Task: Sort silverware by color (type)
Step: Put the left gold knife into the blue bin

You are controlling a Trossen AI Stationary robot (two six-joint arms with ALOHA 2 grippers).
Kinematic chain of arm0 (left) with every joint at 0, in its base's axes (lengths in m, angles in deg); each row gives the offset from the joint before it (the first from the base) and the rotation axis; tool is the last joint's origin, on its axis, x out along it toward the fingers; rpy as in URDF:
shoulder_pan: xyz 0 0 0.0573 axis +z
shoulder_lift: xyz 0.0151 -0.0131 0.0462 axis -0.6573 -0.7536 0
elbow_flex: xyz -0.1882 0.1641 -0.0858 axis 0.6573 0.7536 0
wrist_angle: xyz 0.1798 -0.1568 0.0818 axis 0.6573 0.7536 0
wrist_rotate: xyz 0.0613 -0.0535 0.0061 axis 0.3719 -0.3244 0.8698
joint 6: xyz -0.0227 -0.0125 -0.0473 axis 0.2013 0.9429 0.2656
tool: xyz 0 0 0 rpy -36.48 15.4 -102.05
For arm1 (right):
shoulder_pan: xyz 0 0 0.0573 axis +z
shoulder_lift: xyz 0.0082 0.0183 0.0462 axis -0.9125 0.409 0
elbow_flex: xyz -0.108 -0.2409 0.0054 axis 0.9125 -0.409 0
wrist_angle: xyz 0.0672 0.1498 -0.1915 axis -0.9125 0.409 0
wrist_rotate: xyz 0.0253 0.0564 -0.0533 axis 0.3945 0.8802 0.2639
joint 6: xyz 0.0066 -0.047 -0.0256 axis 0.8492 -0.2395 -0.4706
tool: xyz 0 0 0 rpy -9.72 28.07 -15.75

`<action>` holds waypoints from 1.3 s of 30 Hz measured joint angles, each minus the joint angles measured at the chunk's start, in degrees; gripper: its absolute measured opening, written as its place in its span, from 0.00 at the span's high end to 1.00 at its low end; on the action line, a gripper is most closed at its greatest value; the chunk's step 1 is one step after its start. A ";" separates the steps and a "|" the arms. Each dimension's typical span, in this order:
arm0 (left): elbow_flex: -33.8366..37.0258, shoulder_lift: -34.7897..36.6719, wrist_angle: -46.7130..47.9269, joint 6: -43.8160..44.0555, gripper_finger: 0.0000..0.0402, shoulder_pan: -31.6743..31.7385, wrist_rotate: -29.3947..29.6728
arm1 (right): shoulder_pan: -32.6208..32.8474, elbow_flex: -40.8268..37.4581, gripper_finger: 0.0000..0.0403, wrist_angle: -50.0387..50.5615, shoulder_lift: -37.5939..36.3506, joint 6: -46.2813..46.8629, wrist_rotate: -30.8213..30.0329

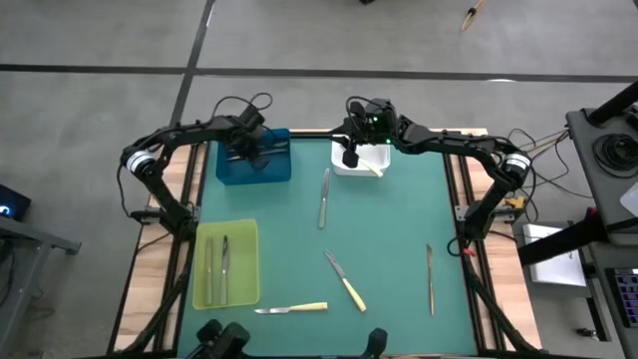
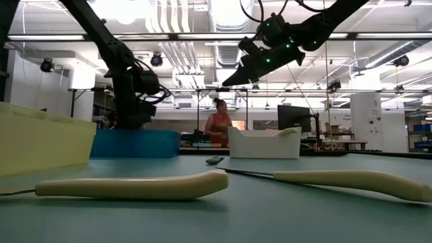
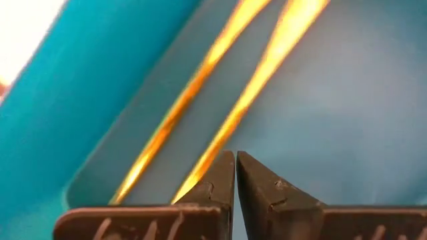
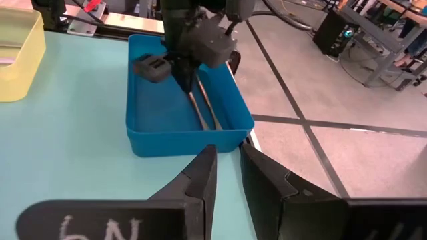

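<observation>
The slim utensil lies at an angle beside the closed fingers of my left gripper. I need to open them, turn to line up, and close around its thin end point(image 3: 203, 163).
My left gripper point(image 1: 251, 150) reaches down into the blue tray point(image 1: 274, 172) at the table's far left, its fingers shut. Two slim utensils point(image 4: 202, 110) lie on the tray floor, and the fingertips point(image 3: 235, 160) stand at the end of one of them point(image 3: 220, 143). My right gripper point(image 1: 351, 157) hangs above the white tray point(image 1: 344, 168), slightly open and empty. A pale-handled knife point(image 1: 374, 168) leans in that tray. On the mat lie a grey utensil point(image 1: 324, 197), another grey one point(image 1: 430, 279) and two pale-handled knives point(image 1: 346, 282) point(image 1: 292, 309). Two grey utensils point(image 1: 218, 267) lie in the yellow-green tray point(image 1: 245, 239). My left gripper comes from above, pointing down into the blue tray, its shut tips at the end of one utensil point(image 3: 200, 175) that lies flat on the tray floor. I cannot tell whether the fingers touch it.
The green mat point(image 1: 389, 229) has open room at its middle and right. Wooden strips point(image 1: 159, 249) run along both side edges. Beyond the table's far edge, a person point(image 2: 217, 125) stands in the room.
</observation>
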 joint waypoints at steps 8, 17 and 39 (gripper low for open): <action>0.15 1.17 0.66 -13.69 1.00 -0.01 -1.61 | 0.00 0.00 0.85 0.03 0.00 -0.01 0.00; 0.17 1.17 1.45 -21.45 0.87 -0.02 -3.81 | 0.00 0.00 0.85 0.34 0.00 -0.45 0.00; 0.55 -1.84 -5.22 -23.37 0.70 0.35 0.19 | 0.01 0.00 0.85 0.74 0.00 -0.91 0.00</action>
